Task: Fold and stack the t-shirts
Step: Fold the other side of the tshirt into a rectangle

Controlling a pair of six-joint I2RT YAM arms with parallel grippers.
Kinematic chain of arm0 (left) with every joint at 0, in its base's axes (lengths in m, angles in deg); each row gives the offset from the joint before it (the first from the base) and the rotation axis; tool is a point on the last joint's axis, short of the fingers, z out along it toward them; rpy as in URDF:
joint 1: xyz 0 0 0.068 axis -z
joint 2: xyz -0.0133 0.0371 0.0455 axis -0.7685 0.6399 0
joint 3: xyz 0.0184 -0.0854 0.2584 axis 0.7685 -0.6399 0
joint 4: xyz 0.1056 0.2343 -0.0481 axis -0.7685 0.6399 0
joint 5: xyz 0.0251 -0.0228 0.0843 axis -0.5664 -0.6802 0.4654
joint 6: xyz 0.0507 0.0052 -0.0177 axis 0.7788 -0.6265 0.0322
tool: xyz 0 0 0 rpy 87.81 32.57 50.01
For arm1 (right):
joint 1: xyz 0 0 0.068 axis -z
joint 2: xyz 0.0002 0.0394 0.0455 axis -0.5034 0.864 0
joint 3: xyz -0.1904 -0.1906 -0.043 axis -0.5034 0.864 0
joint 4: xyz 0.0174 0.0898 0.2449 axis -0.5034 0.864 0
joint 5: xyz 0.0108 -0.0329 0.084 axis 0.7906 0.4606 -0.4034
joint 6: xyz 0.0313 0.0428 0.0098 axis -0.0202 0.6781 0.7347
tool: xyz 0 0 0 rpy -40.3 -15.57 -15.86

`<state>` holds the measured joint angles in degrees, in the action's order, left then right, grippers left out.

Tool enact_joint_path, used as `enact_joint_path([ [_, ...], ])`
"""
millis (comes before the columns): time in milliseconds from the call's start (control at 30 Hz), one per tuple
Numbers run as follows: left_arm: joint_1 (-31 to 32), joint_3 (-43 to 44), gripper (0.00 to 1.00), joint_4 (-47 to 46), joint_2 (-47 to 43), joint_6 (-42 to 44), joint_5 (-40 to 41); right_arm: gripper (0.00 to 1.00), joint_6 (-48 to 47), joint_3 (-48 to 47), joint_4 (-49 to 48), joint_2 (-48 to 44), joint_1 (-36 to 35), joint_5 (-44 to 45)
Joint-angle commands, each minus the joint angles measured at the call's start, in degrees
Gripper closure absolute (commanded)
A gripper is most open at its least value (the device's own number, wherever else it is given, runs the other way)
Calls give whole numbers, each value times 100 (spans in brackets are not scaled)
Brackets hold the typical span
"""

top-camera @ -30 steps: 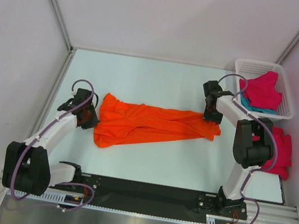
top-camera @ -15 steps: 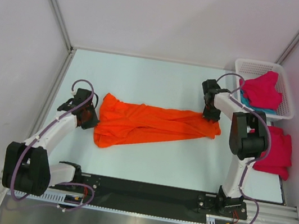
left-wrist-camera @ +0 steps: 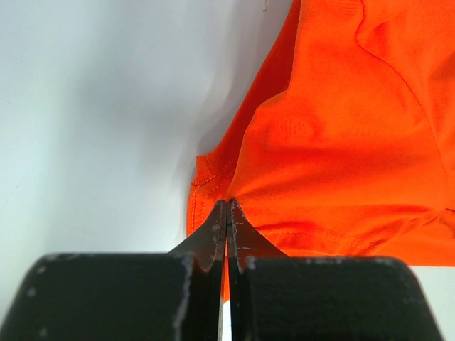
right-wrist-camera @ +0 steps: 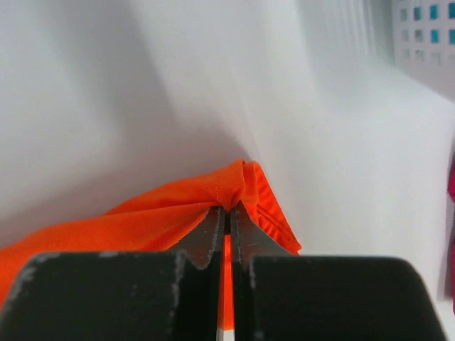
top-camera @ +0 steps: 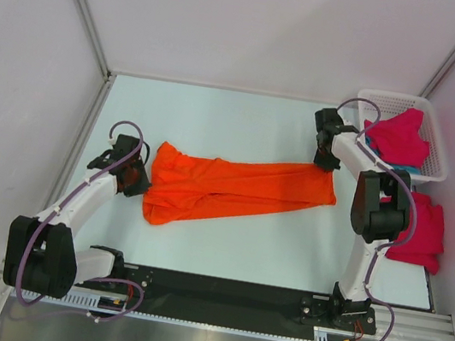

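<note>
The left gripper pinches just the edge of the orange t-shirt's fold, so it should open and take the bunched layers farther in before (left-wrist-camera: 266, 195) it drags the t-shirt away.
The orange t-shirt (top-camera: 233, 189) lies stretched in a long band across the table. My left gripper (top-camera: 135, 178) is shut on its left edge, pinching the hem (left-wrist-camera: 213, 192). My right gripper (top-camera: 326, 163) is shut on the shirt's far right corner (right-wrist-camera: 231, 188), pulling it toward the back right. One magenta-red t-shirt (top-camera: 399, 139) lies on top of a teal t-shirt (top-camera: 376, 159) in the basket. Another magenta-red t-shirt (top-camera: 425, 232) lies on the table at the right edge.
The white mesh basket (top-camera: 436, 143) stands at the back right corner, close behind my right gripper; its wall shows in the right wrist view (right-wrist-camera: 426, 35). Grey walls close in the table on three sides.
My right gripper has moved back and slightly right with the shirt corner, drawing the orange shirt straighter and tauter. The left arm has not moved.
</note>
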<state>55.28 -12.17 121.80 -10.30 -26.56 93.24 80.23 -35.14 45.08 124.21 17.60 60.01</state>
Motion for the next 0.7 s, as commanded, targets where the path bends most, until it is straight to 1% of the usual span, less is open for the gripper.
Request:
enact_joint_path([
  [0, -75, 142, 100, -86, -104, 134, 30, 100, -144, -524, 97, 39, 76, 338],
  [167, -75, 168, 100, -77, -95, 143, 57, 100, -170, -963, 264, 285, 76, 435],
  [333, -67, 177, 100, -68, -60, 143, 65, 100, -144, -1008, 273, 453, 111, 427],
  [367, -67, 177, 100, -68, -60, 143, 57, 97, -135, -982, 282, 488, 111, 418],
  [400, -75, 185, 100, -68, -60, 143, 65, 86, -118, -903, 282, 532, 102, 383],
  [467, -67, 186, 100, -60, -51, 151, 57, 70, -92, -798, 230, 541, 93, 365],
  [500, -67, 186, 100, -68, -42, 160, 57, 59, -83, -693, 212, 523, 85, 365],
  [567, -67, 186, 100, -68, -25, 151, 39, 54, -65, -630, 186, 497, 67, 356],
  [667, -67, 194, 99, -68, 19, 125, -5, 52, -48, -630, 212, 409, 41, 348],
])
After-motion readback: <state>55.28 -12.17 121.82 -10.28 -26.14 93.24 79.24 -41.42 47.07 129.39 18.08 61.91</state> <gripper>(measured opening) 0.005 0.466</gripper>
